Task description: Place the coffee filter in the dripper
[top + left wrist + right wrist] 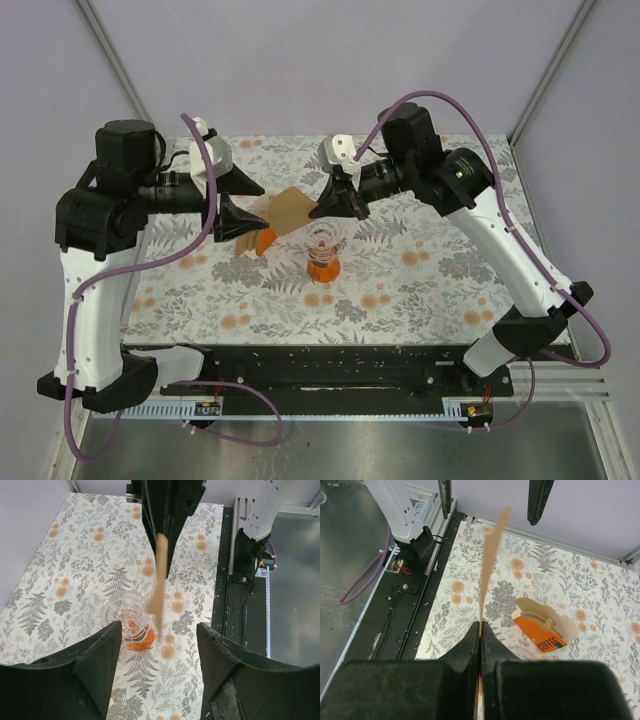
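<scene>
My left gripper will pinch the filter's loose edge (pixel 273 215) and help spread it before the dripper, as my right gripper is holding the flat, closed coffee filter by one edge.
My right gripper (pixel 325 205) is shut on one edge of the coffee filter (pixel 290 210), a thin light-brown sheet held flat in the air just above and left of the dripper (pixel 323 252). The right wrist view shows the filter (pixel 492 555) edge-on, rising from my closed right gripper (pixel 480 628). My left gripper (pixel 265 208) is open and faces the filter's free edge. In the left wrist view the filter (pixel 160 580) hangs in line with the gap of the left gripper (pixel 159 640), touching neither finger. The dripper (pixel 131 620), clear with an orange base, stands below it.
An orange filter holder (pixel 540 632) marked COFFEE, with a thick bundle of brown filters, lies on the floral mat (pixel 420 280) left of the dripper; it also shows in the top view (pixel 262 240). A black rail (pixel 340 365) runs along the near edge.
</scene>
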